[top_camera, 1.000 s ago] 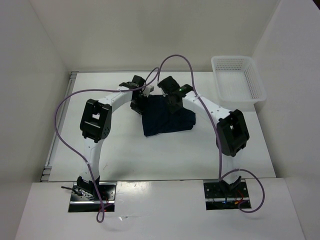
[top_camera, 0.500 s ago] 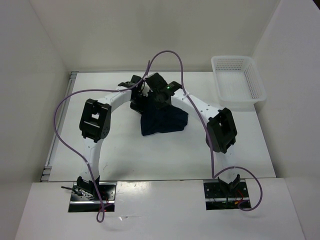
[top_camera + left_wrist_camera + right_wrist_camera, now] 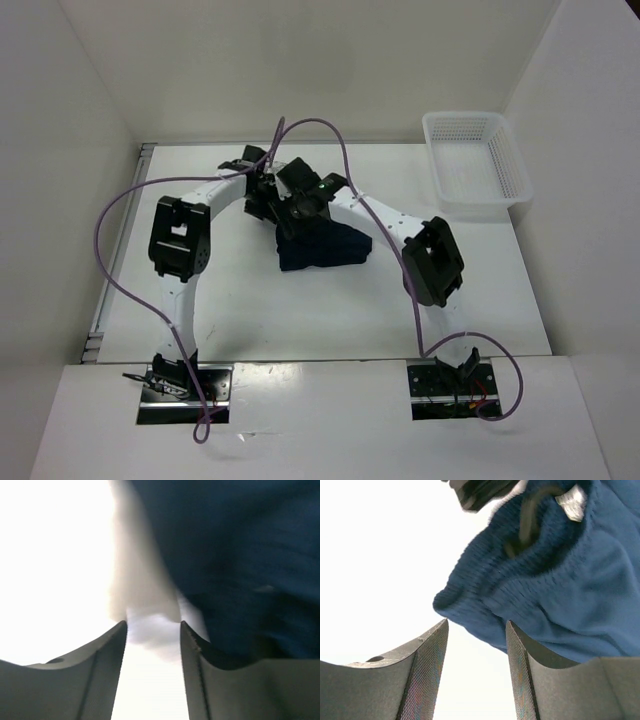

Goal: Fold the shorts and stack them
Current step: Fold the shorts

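Observation:
Next, I move my left gripper over, as its open fingers are beside the edge of the shorts, and pinch the gathered waistband [image 3: 477, 562] before I spread out the bunched shorts.
The dark navy shorts [image 3: 325, 247] lie bunched in a folded heap at the middle of the table. Both grippers meet at its far left corner. My left gripper [image 3: 263, 203] is open beside the cloth's edge; in the left wrist view [image 3: 153, 625] nothing lies between its fingers, and the shorts [image 3: 240, 555] fill the upper right. My right gripper [image 3: 288, 213] is open too. In the right wrist view [image 3: 476, 622] the gathered waistband [image 3: 485, 605] hangs just past the fingertips, with a white label [image 3: 571, 500] further in.
A white mesh basket [image 3: 475, 160] stands at the far right of the table. White walls close in on the left, back and right. Purple cables loop above both arms. The black part of the left gripper [image 3: 480, 490] shows in the right wrist view.
My right arm has swung left across the shorts and the cloth's right side came with it, leaving a narrower heap. My left arm has shifted slightly left.

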{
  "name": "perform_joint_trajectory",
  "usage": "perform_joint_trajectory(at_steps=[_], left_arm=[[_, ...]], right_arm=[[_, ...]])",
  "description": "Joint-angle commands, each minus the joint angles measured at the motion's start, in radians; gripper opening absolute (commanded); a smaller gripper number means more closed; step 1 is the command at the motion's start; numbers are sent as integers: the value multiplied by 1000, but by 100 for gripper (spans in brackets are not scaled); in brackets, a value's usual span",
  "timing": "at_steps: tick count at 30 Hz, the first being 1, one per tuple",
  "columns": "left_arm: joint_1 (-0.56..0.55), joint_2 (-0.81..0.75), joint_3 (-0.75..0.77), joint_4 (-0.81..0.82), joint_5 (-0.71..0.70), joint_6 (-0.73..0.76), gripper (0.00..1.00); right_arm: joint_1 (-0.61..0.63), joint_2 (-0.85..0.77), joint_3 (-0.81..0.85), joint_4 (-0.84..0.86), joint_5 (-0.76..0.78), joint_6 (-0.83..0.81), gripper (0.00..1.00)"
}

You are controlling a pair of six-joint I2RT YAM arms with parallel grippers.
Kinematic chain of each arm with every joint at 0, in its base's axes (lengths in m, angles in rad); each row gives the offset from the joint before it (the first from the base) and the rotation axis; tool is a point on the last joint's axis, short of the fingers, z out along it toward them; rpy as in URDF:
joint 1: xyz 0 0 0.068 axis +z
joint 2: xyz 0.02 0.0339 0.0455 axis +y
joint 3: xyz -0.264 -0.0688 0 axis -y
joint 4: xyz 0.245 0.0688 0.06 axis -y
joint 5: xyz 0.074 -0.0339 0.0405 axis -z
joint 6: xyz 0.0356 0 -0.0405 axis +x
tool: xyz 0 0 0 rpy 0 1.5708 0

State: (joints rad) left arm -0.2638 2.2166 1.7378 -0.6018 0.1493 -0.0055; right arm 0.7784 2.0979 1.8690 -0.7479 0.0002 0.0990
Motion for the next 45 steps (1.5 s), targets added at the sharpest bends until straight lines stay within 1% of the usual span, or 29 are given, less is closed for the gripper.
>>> perform_joint_trajectory(at_steps=[1,3,5,6,7,8,9,10,12,15,16,19,21,24,26,27,29,30,31,32,33,34,35,36,37,39,40,42,45], left_arm=[[90,-15,-32,-36,-114,6,56],[127,-44,-20,-36,-139,6,58],[136,-69,5,-47,-148,6,59],[146,-98,15,-56,-139,6,59],[146,-112,25,-68,-123,6,59],[146,-127,25,-69,-75,6,59],[121,-153,40,-87,-41,6,60],[107,-166,52,-110,-7,6,60],[75,-179,52,-119,54,6,62],[-4,-179,77,-144,84,6,63],[-15,-170,77,-144,93,6,63],[-58,-147,97,-153,104,6,66],[-87,-120,107,-153,78,6,69],[-110,-81,117,-153,67,6,70],[-120,-42,126,-153,38,6,70],[-120,-31,126,-153,9,6,70],[-120,-11,126,-142,-20,6,64],[-120,3,117,-119,-36,6,61],[-120,15,117,-119,-62,6,58],[-120,15,117,-109,-71,6,49],[-120,31,117,-108,-71,6,45],[-120,44,117,-99,-71,6,41],[-120,45,117,-99,-71,6,35],[-120,45,127,-99,-71,6,23],[-120,54,128,-99,-80,6,17],[-109,28,128,-99,-80,6,3],[-109,14,137,-99,-80,6,1],[-74,-27,147,-108,-68,6,0],[-22,-93,160,-130,-28,6,0]], right_arm=[[24,-163,-54,158,-183,-39,55],[24,-249,-115,202,-192,-48,55],[24,-297,-198,226,-148,-67,55],[24,-338,-256,226,-65,-94,55],[24,-355,-289,226,-18,-116,55],[24,-372,-324,254,32,-139,52],[10,-401,-402,272,79,-189,51],[-4,-410,-439,291,149,-211,49],[-39,-411,-528,334,188,-249,46],[-108,-401,-617,383,199,-323,46],[-132,-401,-636,395,208,-362,46],[-166,-383,-688,436,208,-403,46],[-175,-383,-715,469,208,-415,46],[-176,-362,-742,493,196,-436,46],[-176,-352,-764,512,184,-436,46],[-176,-352,-765,512,184,-436,44],[-176,-342,-787,536,184,-426,39],[-176,-342,-797,557,195,-426,33],[-176,-342,-815,568,204,-426,30],[-185,-332,-824,579,204,-436,26],[-185,-332,-824,579,214,-436,23],[-185,-322,-840,593,225,-449,15],[-185,-322,-849,605,225,-449,10],[-185,-322,-849,605,225,-458,6],[-185,-322,-849,605,237,-467,1],[-185,-346,-849,605,247,-492,0],[-185,-357,-849,605,262,-502,0],[-185,-386,-840,605,287,-512,0],[-185,-430,-805,555,275,-539,0]])
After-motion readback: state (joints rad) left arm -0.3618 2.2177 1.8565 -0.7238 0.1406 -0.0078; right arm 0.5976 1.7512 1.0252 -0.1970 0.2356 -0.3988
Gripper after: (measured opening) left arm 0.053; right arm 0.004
